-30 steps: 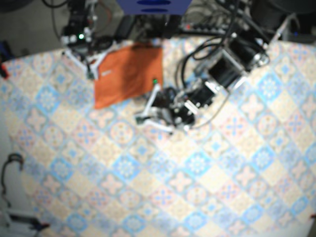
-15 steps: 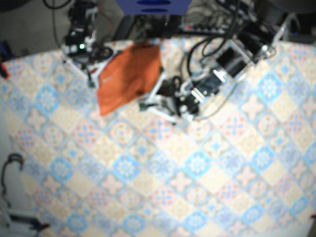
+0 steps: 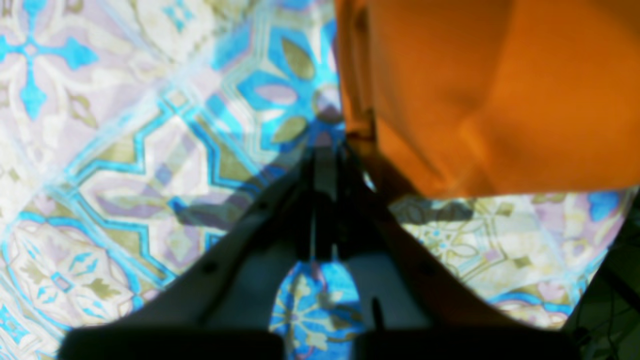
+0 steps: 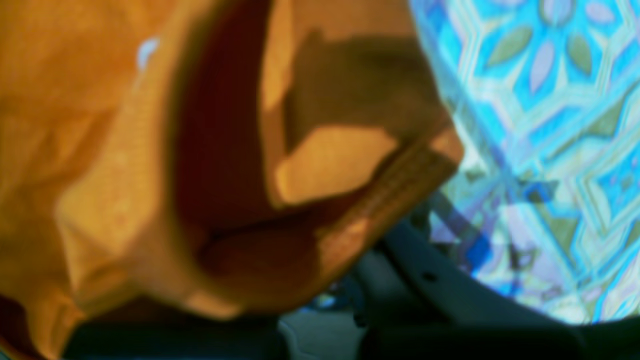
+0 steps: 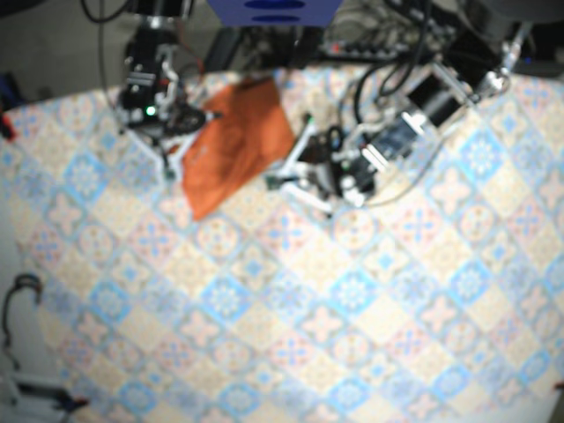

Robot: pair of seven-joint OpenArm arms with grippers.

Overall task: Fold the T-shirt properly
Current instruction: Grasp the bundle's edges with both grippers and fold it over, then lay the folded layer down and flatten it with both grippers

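The robot's right gripper should release the hem of the orange T-shirt on the patterned tablecloth, slightly farther from the blue box (image 5: 283, 138).
The orange T-shirt (image 5: 236, 145) lies folded and skewed at the back of the patterned tablecloth (image 5: 335, 300). My right gripper (image 5: 172, 143) is at its left edge. In the right wrist view, bunched orange fabric with a ribbed opening (image 4: 300, 165) drapes over the dark fingers (image 4: 425, 285), and the right gripper (image 4: 357, 300) is shut on it. My left gripper (image 5: 275, 180) is at the shirt's lower right edge. Its tips (image 3: 325, 165) are pressed together at the shirt's hem (image 3: 357, 132), which is raised and casts a shadow.
Dark cables and equipment (image 5: 379, 40) crowd the table's back edge, with a blue box (image 5: 273, 11) behind the shirt. A loop of cable (image 5: 22, 295) hangs off the table's left side. Patterned cloth stretches across the front and right.
My left arm moved toward the back and right, my right arm toward the front and slightly right. The shirt turned with them, from a flat rectangle to a narrower, tilted shape, its lower corner swinging right.
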